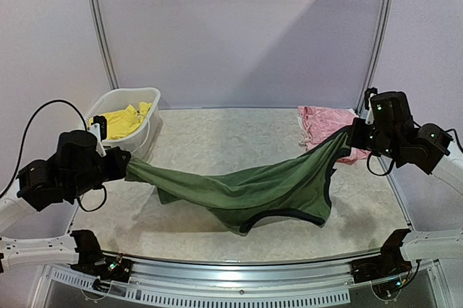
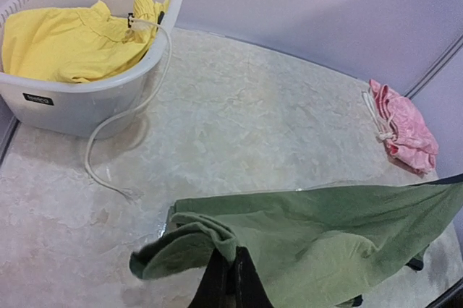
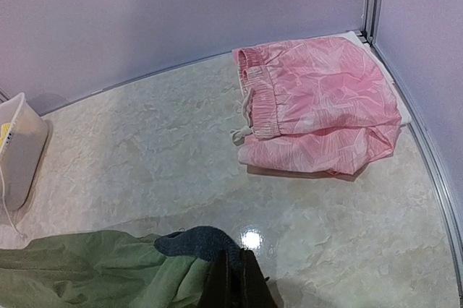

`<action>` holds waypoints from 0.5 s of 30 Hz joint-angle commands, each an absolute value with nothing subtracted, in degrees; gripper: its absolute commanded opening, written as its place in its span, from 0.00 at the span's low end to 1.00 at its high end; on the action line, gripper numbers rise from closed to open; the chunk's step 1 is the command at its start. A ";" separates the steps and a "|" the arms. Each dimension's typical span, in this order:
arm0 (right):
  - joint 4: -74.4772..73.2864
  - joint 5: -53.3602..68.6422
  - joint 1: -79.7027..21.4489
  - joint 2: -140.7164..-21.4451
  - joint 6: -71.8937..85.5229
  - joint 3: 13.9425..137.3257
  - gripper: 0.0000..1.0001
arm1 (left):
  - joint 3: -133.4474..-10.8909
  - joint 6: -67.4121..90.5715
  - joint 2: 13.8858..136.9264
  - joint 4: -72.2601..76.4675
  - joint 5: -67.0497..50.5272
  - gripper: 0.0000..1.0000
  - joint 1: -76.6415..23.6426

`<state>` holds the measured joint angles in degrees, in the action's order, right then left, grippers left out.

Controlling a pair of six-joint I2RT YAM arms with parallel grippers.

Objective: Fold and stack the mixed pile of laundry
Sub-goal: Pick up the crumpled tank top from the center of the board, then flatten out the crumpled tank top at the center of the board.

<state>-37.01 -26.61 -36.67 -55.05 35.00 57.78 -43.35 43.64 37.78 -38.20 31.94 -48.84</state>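
The tank top bunches narrow toward my left gripper; I need to lay it down, open that gripper and take the tank top's end point(image 1: 137, 171) by its edge.
The olive-green tank top point(image 1: 253, 192) with dark trim hangs stretched between both arms, its middle sagging onto the table. My left gripper point(image 1: 124, 167) is shut on its left end, and the left wrist view shows the cloth point(image 2: 304, 243) pinched between that gripper point(image 2: 233, 279). At the right, my right gripper point(image 1: 352, 139) is shut on the top's dark blue hem point(image 3: 199, 241), seen in the right wrist view just above the gripper point(image 3: 233, 279). Folded pink shorts point(image 1: 322, 126) lie at the back right. Yellow shorts point(image 1: 123, 120) fill the basket.
A white plastic basket point(image 1: 148, 98) stands at the back left, a white drawstring point(image 2: 134, 123) trailing from it onto the table. Pale walls with metal frame posts close in the back and sides. Both arm bases sit along the near edge.
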 commanded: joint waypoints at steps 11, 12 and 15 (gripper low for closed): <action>-37.83 -31.82 -35.47 -60.04 32.75 60.26 0.03 | -48.57 37.69 46.89 -41.29 36.64 0.00 -47.20; -37.35 -31.38 -34.69 -61.15 32.38 60.82 0.03 | -48.82 37.67 47.91 -40.96 36.54 0.00 -46.89; -33.91 -28.60 -31.85 -65.84 31.55 62.45 0.03 | -48.84 37.71 51.17 -39.39 35.22 0.00 -45.61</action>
